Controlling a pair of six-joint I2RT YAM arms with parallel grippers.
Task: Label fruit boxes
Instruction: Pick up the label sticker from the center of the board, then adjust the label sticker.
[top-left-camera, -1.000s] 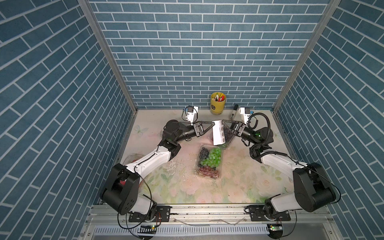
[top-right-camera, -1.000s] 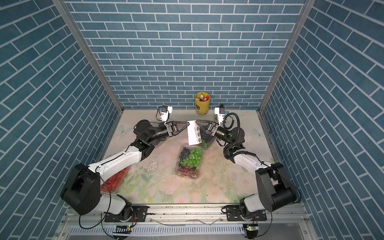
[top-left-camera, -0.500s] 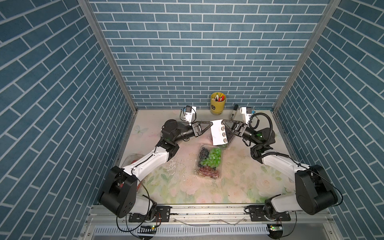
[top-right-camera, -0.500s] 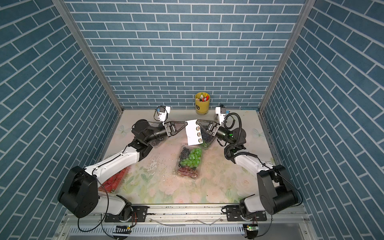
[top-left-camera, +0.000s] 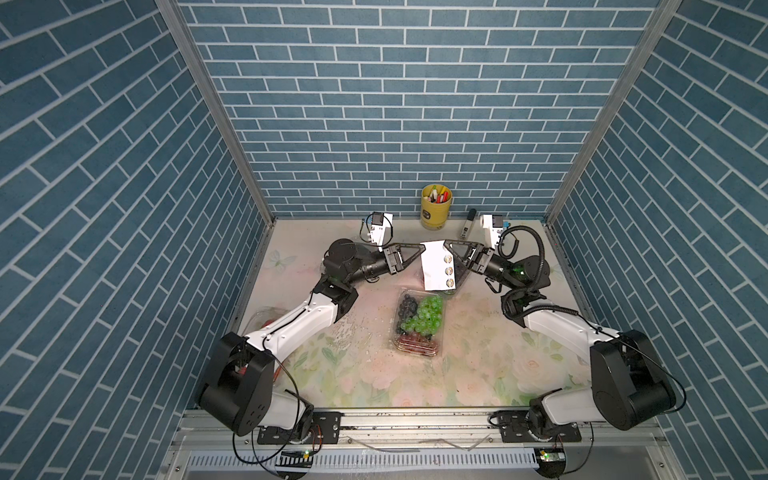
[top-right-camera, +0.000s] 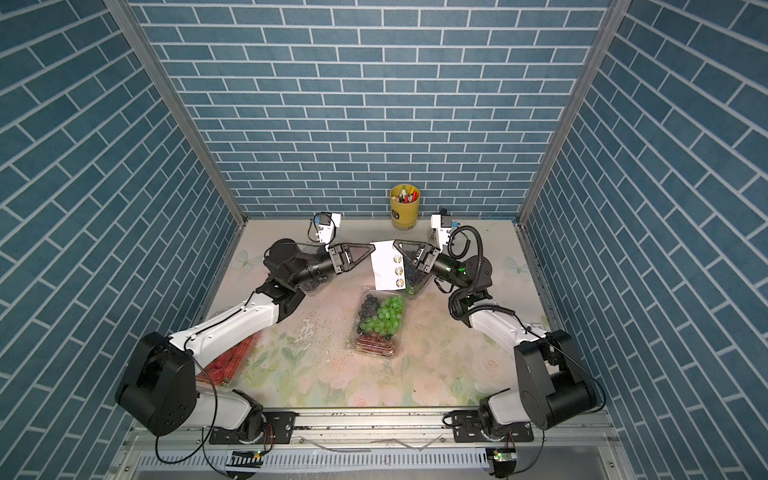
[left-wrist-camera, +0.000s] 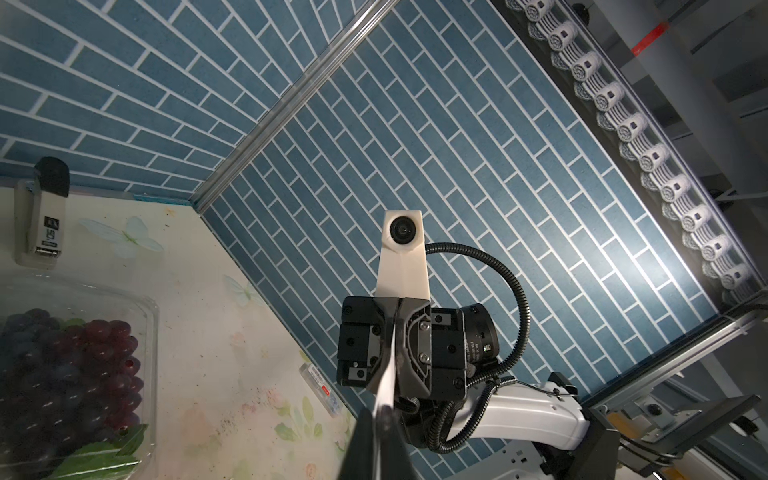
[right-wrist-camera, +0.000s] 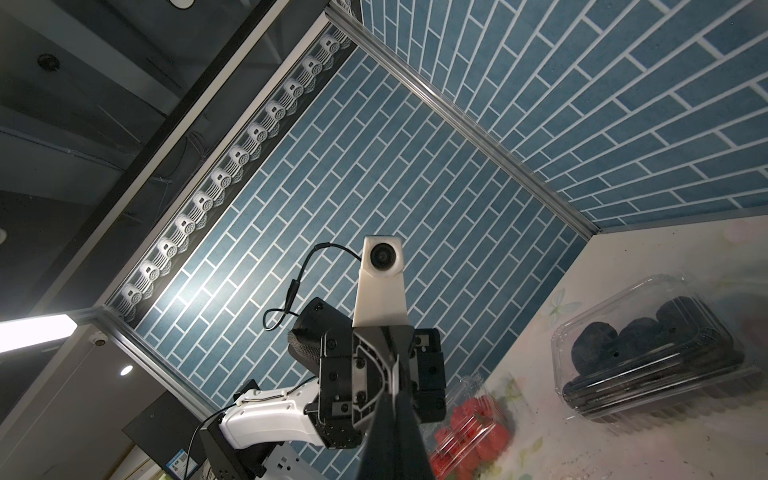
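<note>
I am holding the sheet's corner with my left gripper, far from the stickers along the opposite edge, so I need to open it and take the sheet (top-left-camera: 438, 247) close to my right gripper.
A white sticker sheet (top-left-camera: 436, 266) with three round stickers hangs upright between both grippers, above the far end of the mixed-grapes fruit box (top-left-camera: 417, 322). My right gripper (top-left-camera: 446, 244) (right-wrist-camera: 392, 397) is shut on the sheet's right edge. My left gripper (top-left-camera: 424, 248) (left-wrist-camera: 380, 409) has the sheet's (left-wrist-camera: 388, 365) left corner in a narrow slit between its fingers; whether it still presses I cannot tell. The purple-grapes box (left-wrist-camera: 70, 374) lies under the sheet, the black-berries box (right-wrist-camera: 648, 353) under the left arm, and the strawberry box (top-right-camera: 226, 361) at the near left.
A yellow pen cup (top-left-camera: 436, 205) stands against the back wall, with a grey stapler-like tool (top-left-camera: 468, 224) beside it. A small clear label strip (left-wrist-camera: 320, 380) lies by the right wall. The floral table (top-left-camera: 478, 353) is walled on three sides.
My right gripper's jaws have closed onto the sheet's right edge. The left gripper's fingers have eased slightly apart. The sheet has stayed nearly in place.
</note>
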